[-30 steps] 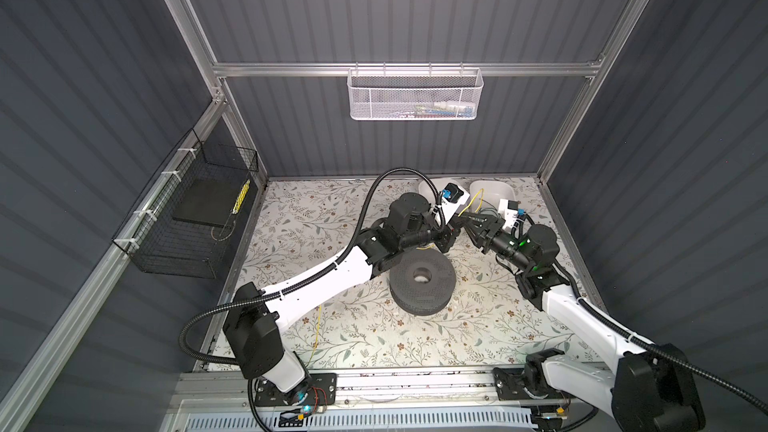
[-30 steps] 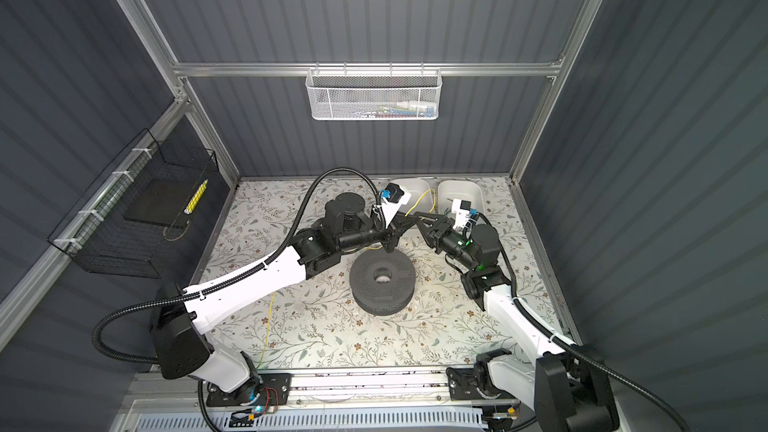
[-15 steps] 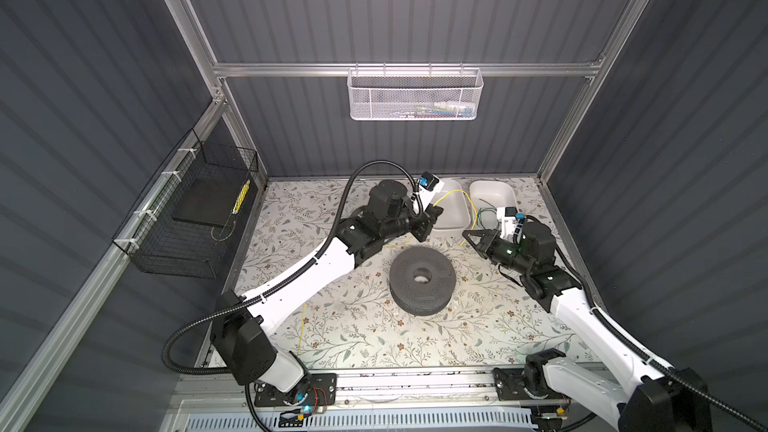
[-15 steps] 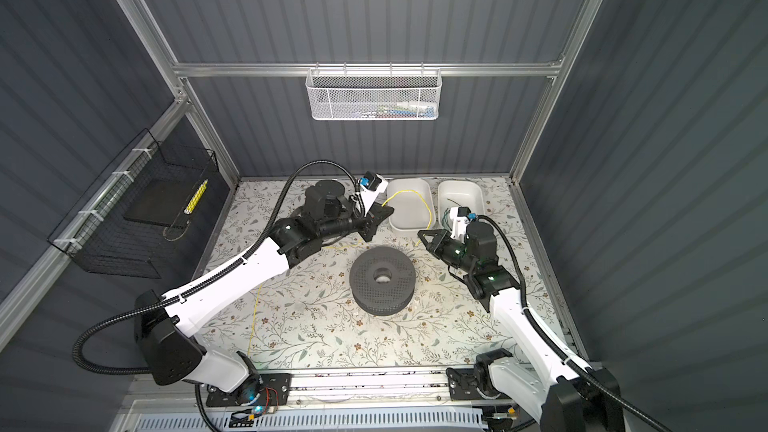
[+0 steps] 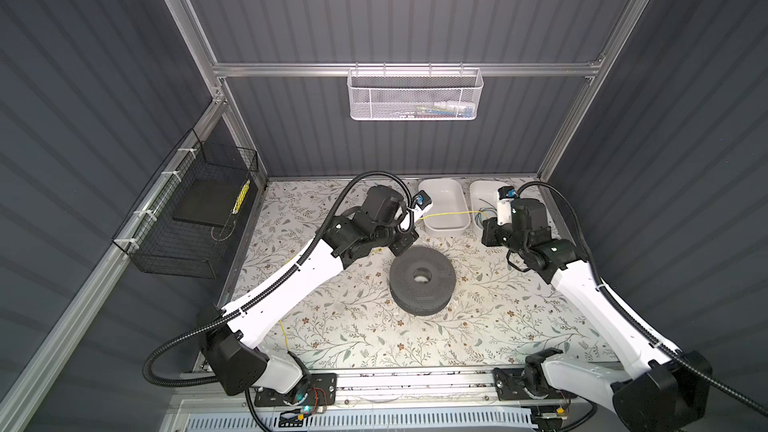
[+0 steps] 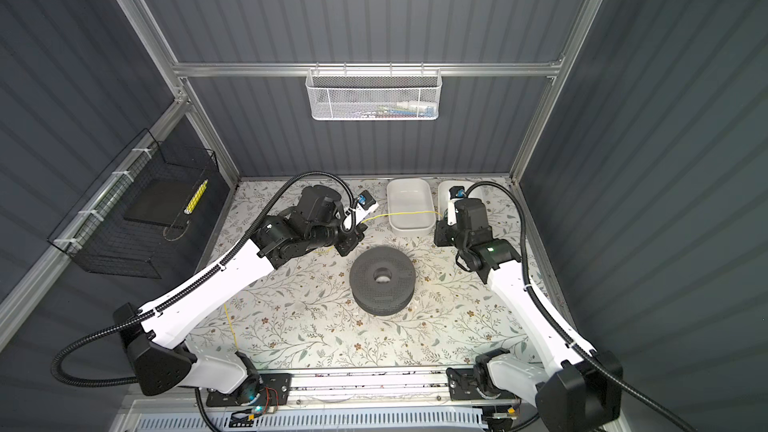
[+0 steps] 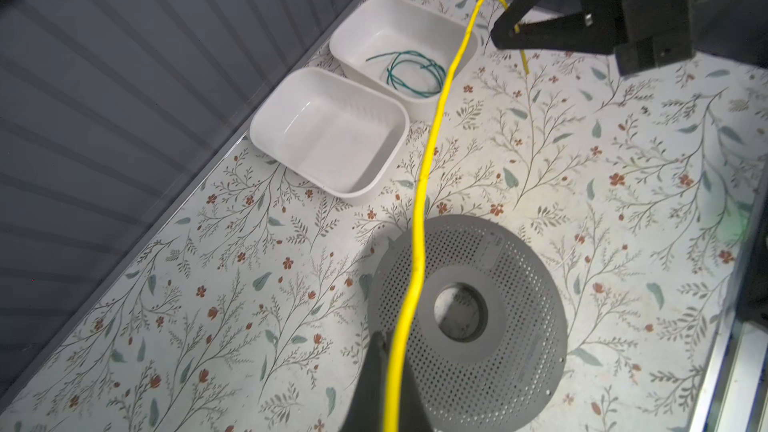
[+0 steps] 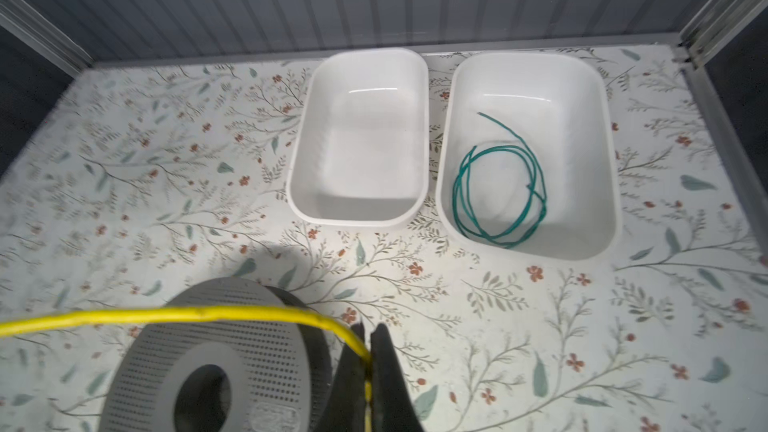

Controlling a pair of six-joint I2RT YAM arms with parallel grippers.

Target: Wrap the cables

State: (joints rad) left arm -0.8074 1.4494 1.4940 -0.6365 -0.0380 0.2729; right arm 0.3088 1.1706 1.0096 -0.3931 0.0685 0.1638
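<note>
Next, my left gripper lifts the cable, as my right gripper holds only its short tail, while my right gripper opens and takes it at the bend.
The cable (image 5: pixel 451 214), a thin yellow wire, hangs taut over the near rim of a white bin between my two grippers in both top views (image 6: pixel 399 214). My left gripper (image 7: pixel 388 338) is shut on the cable (image 7: pixel 424 184), just behind the dark grey perforated spool (image 5: pixel 422 284). My right gripper (image 8: pixel 368 332) is shut on the cable (image 8: pixel 208 312) near its free end, right of the spool (image 8: pixel 216 367). A short yellow tail hangs below the right gripper (image 7: pixel 503 33). More yellow wire trails on the table under the left arm (image 5: pixel 284 334).
Two white bins stand at the back: the left one (image 8: pixel 361 222) holds nothing, the right one (image 8: pixel 532 255) holds a coiled green wire (image 8: pixel 498 193). A black wire basket (image 5: pixel 187 218) hangs on the left wall and a white mesh basket (image 5: pixel 415 95) on the back wall.
The grippers, close together behind the spool a second ago, have drawn apart, left arm leftward, right arm rightward. The right gripper has shut on the yellow cable, which now stretches between them.
</note>
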